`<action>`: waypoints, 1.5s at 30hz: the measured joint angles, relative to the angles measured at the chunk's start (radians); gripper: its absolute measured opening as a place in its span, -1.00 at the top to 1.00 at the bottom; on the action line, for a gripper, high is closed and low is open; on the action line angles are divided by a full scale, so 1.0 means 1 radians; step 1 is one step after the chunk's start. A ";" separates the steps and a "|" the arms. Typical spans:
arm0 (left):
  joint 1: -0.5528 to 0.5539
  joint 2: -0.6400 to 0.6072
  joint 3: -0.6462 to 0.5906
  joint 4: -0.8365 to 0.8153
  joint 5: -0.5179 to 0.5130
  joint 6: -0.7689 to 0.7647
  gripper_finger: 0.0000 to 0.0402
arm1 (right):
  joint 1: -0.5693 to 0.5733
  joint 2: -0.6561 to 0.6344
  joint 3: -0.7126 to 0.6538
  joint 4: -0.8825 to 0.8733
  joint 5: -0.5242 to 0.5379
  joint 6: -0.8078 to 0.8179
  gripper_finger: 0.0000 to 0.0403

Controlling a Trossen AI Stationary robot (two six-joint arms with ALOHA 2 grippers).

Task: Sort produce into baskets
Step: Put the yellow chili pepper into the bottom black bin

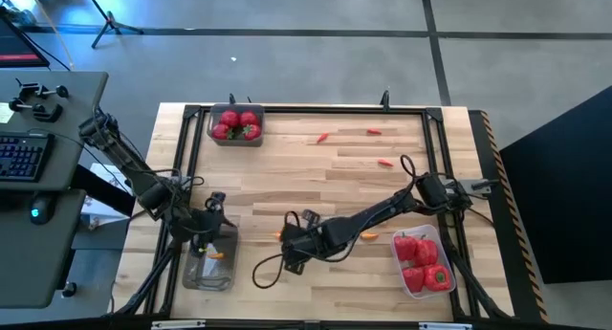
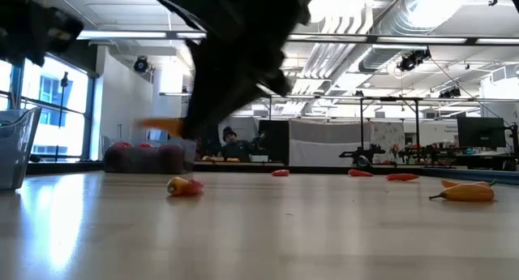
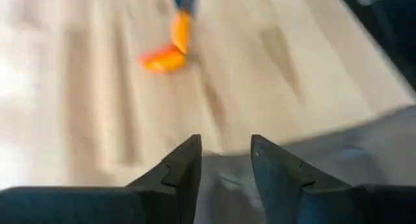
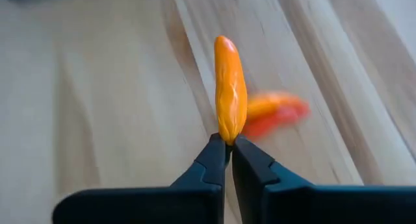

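Observation:
I need to release the slim orange piece from my right gripper into my left gripper, just beside the front dark grey tub (image 1: 251,235).
My right gripper (image 1: 287,237) is near the table's middle front, shut on a slim orange piece (image 4: 230,87). My left gripper (image 1: 212,242) hangs open and empty over the front-left clear tub (image 1: 195,275), which holds one orange piece (image 1: 219,255). A far-left tub (image 1: 258,140) holds round red fruits (image 1: 235,122). A front-right tub (image 1: 400,269) holds red bell peppers (image 1: 424,263). An orange-red piece (image 4: 273,112) lies on the table beyond the held one. My right gripper pinches the slim orange piece by one end (image 4: 227,137) between its two fingertips. The piece sticks out straight ahead of the fingers, along their line, lifted clear of the table.
Three small red pieces (image 1: 323,137) (image 1: 374,131) (image 1: 385,163) lie on the table's far half, and an orange one (image 1: 368,236) beside the pepper tub. A black frame (image 1: 316,108) borders the table. A desk with a keyboard (image 1: 24,158) stands to the left.

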 joint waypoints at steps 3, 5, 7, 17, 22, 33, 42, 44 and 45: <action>0.024 0.007 0.014 0.011 -0.071 0.130 0.30 | -0.016 0.000 0.012 0.098 -0.011 -0.070 0.99; 0.037 0.021 0.014 0.031 -0.083 0.210 0.22 | -0.028 0.000 0.023 0.160 -0.020 -0.111 0.99; 0.047 0.045 0.014 0.059 -0.090 0.292 0.14 | -0.039 0.000 0.036 0.218 -0.027 -0.156 0.99; 0.044 0.132 0.014 0.244 -0.212 0.513 0.01 | -0.070 -0.002 0.041 0.381 -0.105 -0.259 1.00; 0.043 0.135 0.014 0.243 -0.185 0.505 0.16 | -0.070 -0.002 0.041 0.396 -0.105 -0.264 1.00; 0.018 0.135 0.014 0.245 -0.155 0.500 0.80 | -0.069 -0.002 0.041 0.398 -0.095 -0.264 1.00; 0.018 0.133 0.014 0.240 -0.139 0.492 0.99 | -0.069 -0.002 0.041 0.395 -0.074 -0.212 0.90; 0.018 0.126 0.014 0.233 -0.115 0.474 0.99 | -0.069 -0.002 0.041 0.395 -0.068 -0.203 0.79; 0.018 0.121 0.014 0.228 -0.099 0.461 0.99 | -0.069 -0.002 0.041 0.393 -0.065 -0.200 0.72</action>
